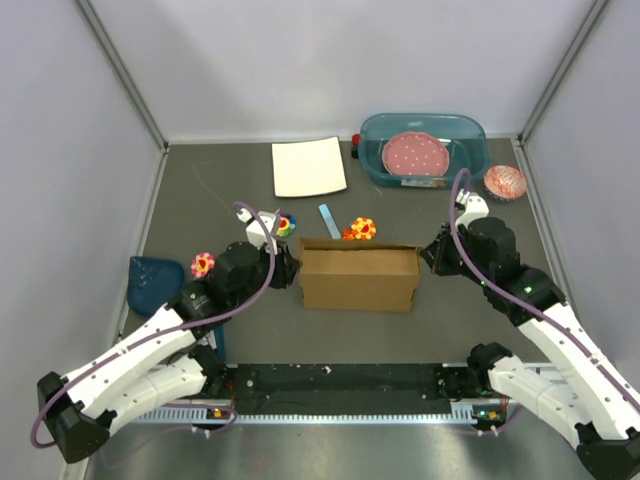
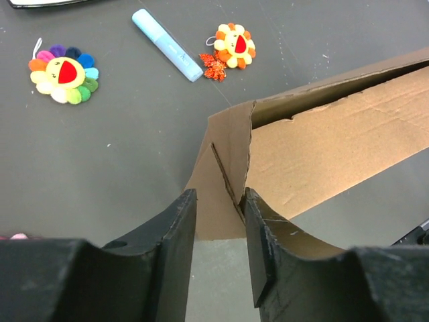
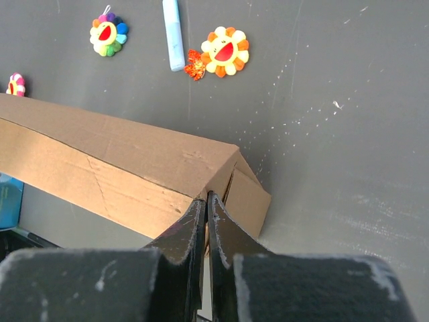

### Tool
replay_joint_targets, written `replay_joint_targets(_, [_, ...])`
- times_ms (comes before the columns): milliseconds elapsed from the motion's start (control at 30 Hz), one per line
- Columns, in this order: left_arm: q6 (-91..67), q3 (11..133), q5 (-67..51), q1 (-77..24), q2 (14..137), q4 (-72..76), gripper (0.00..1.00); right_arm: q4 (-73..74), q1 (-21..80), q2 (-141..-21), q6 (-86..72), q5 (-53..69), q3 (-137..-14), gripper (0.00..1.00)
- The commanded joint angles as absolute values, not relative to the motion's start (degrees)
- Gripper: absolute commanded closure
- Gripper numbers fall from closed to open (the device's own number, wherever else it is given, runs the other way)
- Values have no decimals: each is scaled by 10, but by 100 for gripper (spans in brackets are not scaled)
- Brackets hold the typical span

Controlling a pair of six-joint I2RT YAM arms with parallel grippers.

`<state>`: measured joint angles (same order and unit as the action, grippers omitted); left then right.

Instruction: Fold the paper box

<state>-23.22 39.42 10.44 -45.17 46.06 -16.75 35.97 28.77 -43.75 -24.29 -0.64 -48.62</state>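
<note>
The paper box's lid gapes above the box's front side, so my left gripper needs to pinch the end flap's edge (image 2: 246, 171) and pull the lid forward over the front side.
The paper box (image 1: 358, 277) is a brown corrugated shell standing in the middle of the table, its long side facing me. At its left end my left gripper (image 1: 290, 268) is open. In the left wrist view the box's end flap (image 2: 224, 168) lies just ahead of the parted fingertips (image 2: 249, 201), and the right one touches the cardboard edge. My right gripper (image 1: 427, 257) is at the box's right end. In the right wrist view its jaws (image 3: 205, 199) are pressed together at the box's corner (image 3: 221, 168), with a thin strip of cardboard between them.
A white square plate (image 1: 309, 167) lies at the back. To its right, a teal tub (image 1: 470, 135) holds a pink plate. A red-and-white bowl (image 1: 505, 182) sits far right. Flower plush toys (image 1: 363, 229) (image 1: 285, 224) (image 1: 203, 264), a blue marker (image 1: 330, 220) and a dark blue dustpan (image 1: 155, 282) surround the box.
</note>
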Motion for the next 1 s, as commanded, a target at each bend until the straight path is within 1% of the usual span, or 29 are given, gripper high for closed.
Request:
replay_joint_targets(0, [-219, 424, 115, -454, 439, -199, 58, 436, 296, -458, -247, -15, -464, 100])
replay_joint_targets(167, [-214, 453, 101, -454, 439, -196, 54, 437, 297, -457, -246, -16, -464, 100])
replay_joint_targets(467, [-204, 483, 100, -454, 459, -175, 52, 436, 297, -454, -246, -15, -464, 100])
replay_joint_targets(567, [-196, 487, 114, -454, 475, -177, 53, 438, 296, -452, -246, -13, -464, 100])
replay_joint_targets(767, [-185, 483, 134, -454, 492, -172, 61, 437, 298, -451, -246, -11, -463, 100])
replay_joint_targets(900, [-183, 488, 136, -453, 503, -163, 62, 437, 298, -452, -245, -11, -463, 100])
replay_joint_targets(967, [-179, 491, 136, -453, 507, -161, 65, 437, 298, -452, -245, -12, -463, 100])
